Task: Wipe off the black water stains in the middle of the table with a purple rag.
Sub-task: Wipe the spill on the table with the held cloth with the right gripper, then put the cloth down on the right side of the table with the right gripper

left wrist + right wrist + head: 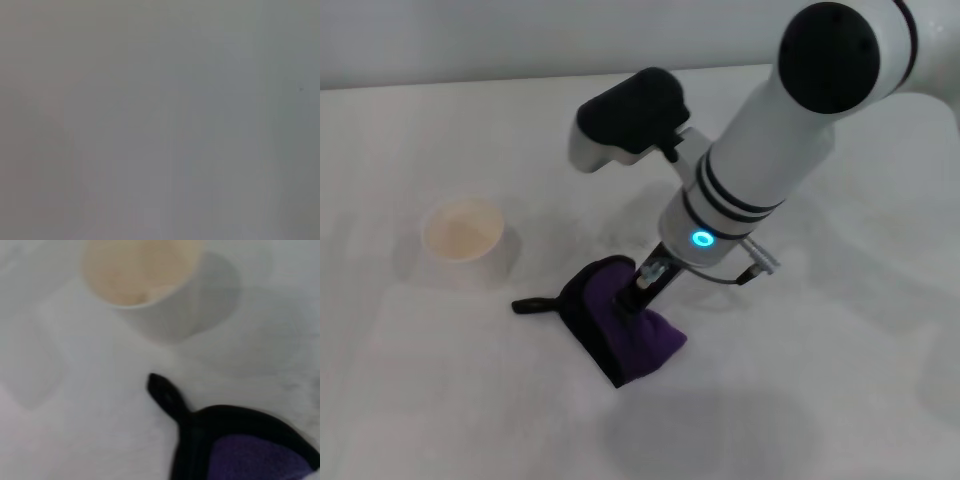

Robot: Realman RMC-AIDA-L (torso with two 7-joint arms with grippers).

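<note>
The robot's right gripper needs to set the purple rag down on the bare table farther [776, 269] away from the white paper cup.
The purple rag [638, 338] lies bunched on the white table [800, 400], with its black edging toward the front left and its black loop [534, 304] pointing left. My right gripper [647, 279] comes down from the upper right and is shut on the rag's top, pressing it onto the table. The right wrist view shows the rag [255, 457] and its loop [165, 392] close up. The black water stain shows in no view. The left gripper is out of view; its wrist view shows only a plain grey surface.
A white paper cup [466, 236] stands on the table to the left of the rag, also in the right wrist view [142, 270]. Faint grey smudges mark the table around the rag.
</note>
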